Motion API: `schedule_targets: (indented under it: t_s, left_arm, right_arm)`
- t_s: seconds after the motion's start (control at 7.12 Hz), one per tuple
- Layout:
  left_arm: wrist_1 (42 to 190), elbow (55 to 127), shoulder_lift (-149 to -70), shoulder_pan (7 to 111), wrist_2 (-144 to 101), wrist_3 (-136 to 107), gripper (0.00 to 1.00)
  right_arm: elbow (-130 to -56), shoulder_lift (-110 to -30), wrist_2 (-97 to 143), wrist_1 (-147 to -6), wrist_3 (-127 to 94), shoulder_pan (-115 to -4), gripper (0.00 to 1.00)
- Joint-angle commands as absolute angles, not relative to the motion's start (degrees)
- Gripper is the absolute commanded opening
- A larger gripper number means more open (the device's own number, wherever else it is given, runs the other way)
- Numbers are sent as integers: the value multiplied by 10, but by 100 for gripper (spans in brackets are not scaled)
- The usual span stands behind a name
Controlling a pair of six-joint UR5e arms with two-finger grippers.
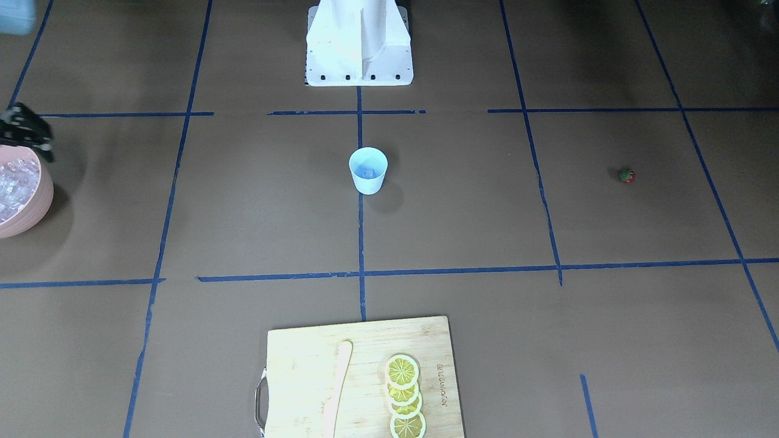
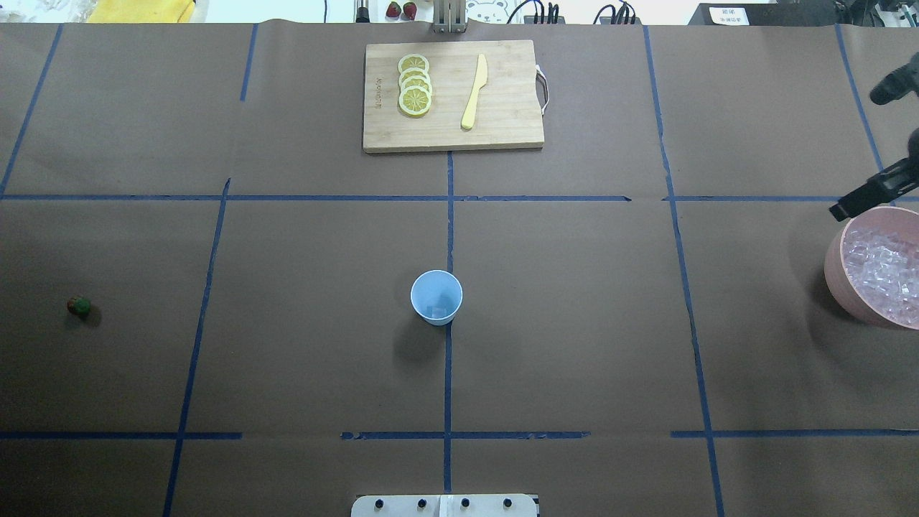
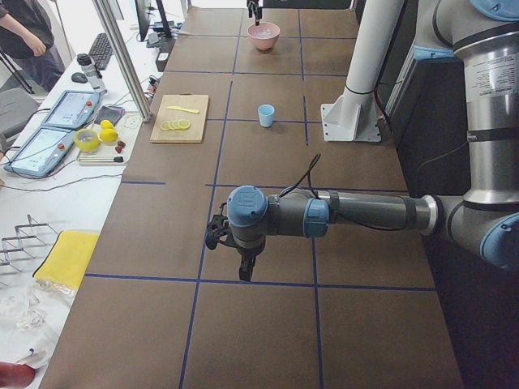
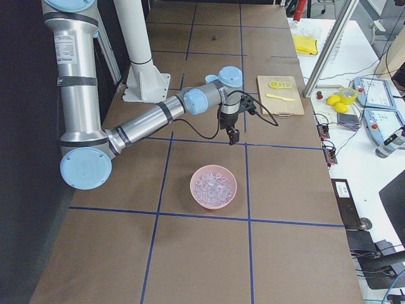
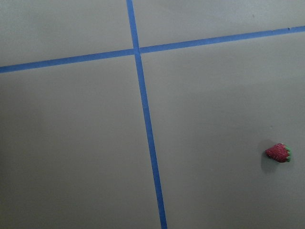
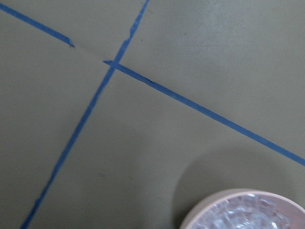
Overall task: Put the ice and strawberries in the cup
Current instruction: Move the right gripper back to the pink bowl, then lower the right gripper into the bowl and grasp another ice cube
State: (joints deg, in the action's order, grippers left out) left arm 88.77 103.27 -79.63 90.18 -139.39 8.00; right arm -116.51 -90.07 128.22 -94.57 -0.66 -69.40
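Next, my right gripper needs to go down to the ice cubes inside the pink bowl [image 1: 13,179] and close on one there.
The pale blue cup [image 1: 368,171] stands upright mid-table, also in the overhead view [image 2: 436,296], with one ice cube [image 1: 367,174] inside. More ice [image 2: 882,269] fills the pink bowl [image 2: 836,276] at the table's right end. The strawberry [image 2: 79,307] lies alone at the left end and shows in the left wrist view [image 5: 278,152]. My right gripper [image 2: 840,210] hovers just beyond the bowl's far rim; I cannot tell if it is open. My left gripper [image 3: 243,267] hangs above the table near the strawberry's end; its state cannot be told.
A wooden cutting board [image 2: 502,129] with lemon slices [image 2: 415,93] and a pale knife [image 2: 474,92] lies at the far middle edge. Blue tape lines grid the brown table. The robot base [image 1: 359,42] stands behind the cup.
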Motion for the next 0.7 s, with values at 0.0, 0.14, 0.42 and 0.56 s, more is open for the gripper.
schedule_targets:
  t_s: [0.0,0.14,0.42,0.56]
  left_arm:
    - [888,1033,-796,902,-1394,80,100]
    - [888,1033,-796,902,-1394,80,100]
    - [888,1033,-793,901,-1394,80,100]
    - [888,1033,-793,902,-1394,80,100]
  right_arm:
    - [-1162,-948,1286,-945,110,-732,100]
    - [-1151,-948,1284,-944,106,-731,100]
    - [-1113,-953,1284,-888,101,-730,99]
    - [-1108,-959,1284,-876,101,-726,99]
